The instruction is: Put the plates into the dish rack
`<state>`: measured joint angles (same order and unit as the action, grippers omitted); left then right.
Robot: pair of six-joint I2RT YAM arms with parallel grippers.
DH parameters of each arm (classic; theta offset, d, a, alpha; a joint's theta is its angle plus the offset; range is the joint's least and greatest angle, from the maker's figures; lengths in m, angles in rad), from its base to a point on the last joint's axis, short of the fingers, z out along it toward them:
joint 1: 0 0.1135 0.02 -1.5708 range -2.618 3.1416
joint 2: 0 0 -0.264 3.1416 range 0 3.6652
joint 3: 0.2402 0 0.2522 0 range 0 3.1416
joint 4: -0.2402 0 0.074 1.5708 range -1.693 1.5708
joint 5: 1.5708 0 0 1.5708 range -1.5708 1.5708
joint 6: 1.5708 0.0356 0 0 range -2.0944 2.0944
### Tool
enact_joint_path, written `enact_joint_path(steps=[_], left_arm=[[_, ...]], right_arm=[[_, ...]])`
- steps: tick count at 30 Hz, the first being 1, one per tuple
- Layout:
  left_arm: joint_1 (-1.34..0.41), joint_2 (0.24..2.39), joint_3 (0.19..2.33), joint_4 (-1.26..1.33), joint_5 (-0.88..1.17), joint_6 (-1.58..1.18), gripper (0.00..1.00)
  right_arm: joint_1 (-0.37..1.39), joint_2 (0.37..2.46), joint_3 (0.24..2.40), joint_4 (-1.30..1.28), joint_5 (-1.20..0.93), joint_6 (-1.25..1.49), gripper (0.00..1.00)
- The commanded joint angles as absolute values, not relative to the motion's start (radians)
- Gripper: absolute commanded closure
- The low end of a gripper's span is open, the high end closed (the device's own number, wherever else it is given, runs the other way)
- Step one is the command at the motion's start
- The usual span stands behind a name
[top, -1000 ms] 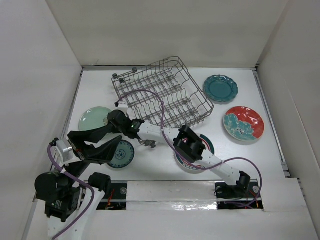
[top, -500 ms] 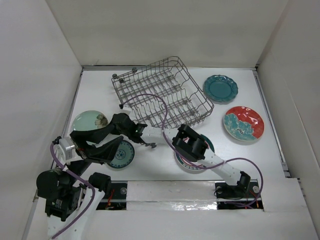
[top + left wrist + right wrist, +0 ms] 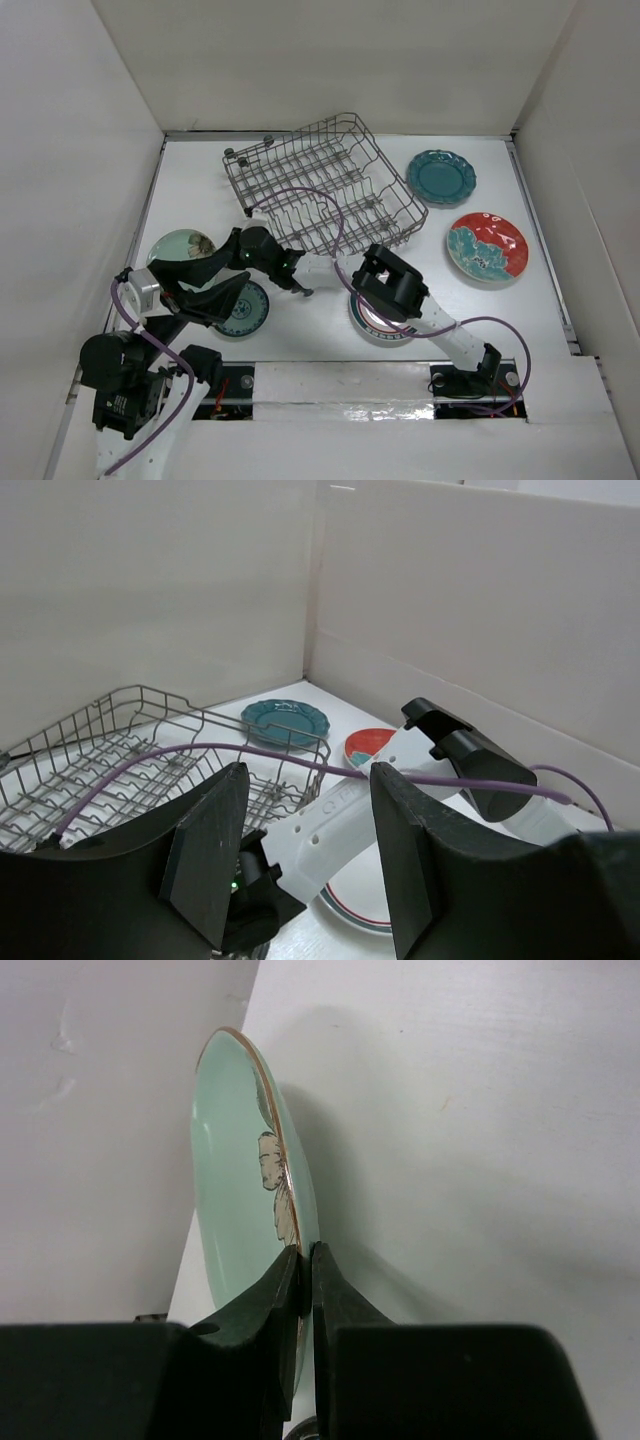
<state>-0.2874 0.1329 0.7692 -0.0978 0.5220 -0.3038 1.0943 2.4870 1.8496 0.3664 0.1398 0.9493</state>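
Note:
The pale green plate will go inside the dish rack's side [image 3: 366, 168] nearest the scalloped teal plate. My right gripper will let go of it there.
My right gripper [image 3: 305, 1255] is shut on the rim of the pale green plate [image 3: 235, 1160], which stands tilted up on edge near the left wall. From above, that plate [image 3: 176, 246] lies left of the dish rack [image 3: 320, 185], with the right gripper [image 3: 212, 255] at its right edge. The left gripper [image 3: 305, 850] is open and holds nothing; it hovers over the small white and teal plate [image 3: 247, 310]. The ringed plate [image 3: 375, 325] lies under the right arm. The scalloped teal plate [image 3: 441, 177] and floral plate [image 3: 486, 246] lie right of the rack.
The right arm's white forearm and purple cable [image 3: 330, 770] cross right in front of the left gripper. Side walls close in the table on the left and right. The rack sits at an angle at the back.
The right gripper has shut on the green plate's rim and tipped the plate up, drawing it slightly toward the near left. The right elbow has swung right. The left gripper has barely moved.

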Motion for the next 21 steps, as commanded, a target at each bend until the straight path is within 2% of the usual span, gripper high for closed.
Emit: enact_joint_path(steps=[1, 15, 21], left_arm=[[-0.295, 0.127, 0.811, -0.097, 0.529, -0.288, 0.52], [-0.295, 0.14, 0.91, -0.123, 0.529, -0.299, 0.53], [-0.295, 0.152, 0.946, -0.129, 0.529, -0.31, 0.53]], right_arm=[[1.095, 2.352, 1.85, 0.595, 0.089, 0.972, 1.0], [1.065, 2.24, 1.806, 0.751, 0.011, 1.12, 1.0], [0.988, 2.125, 1.688, 0.827, 0.011, 1.16, 1.0]])
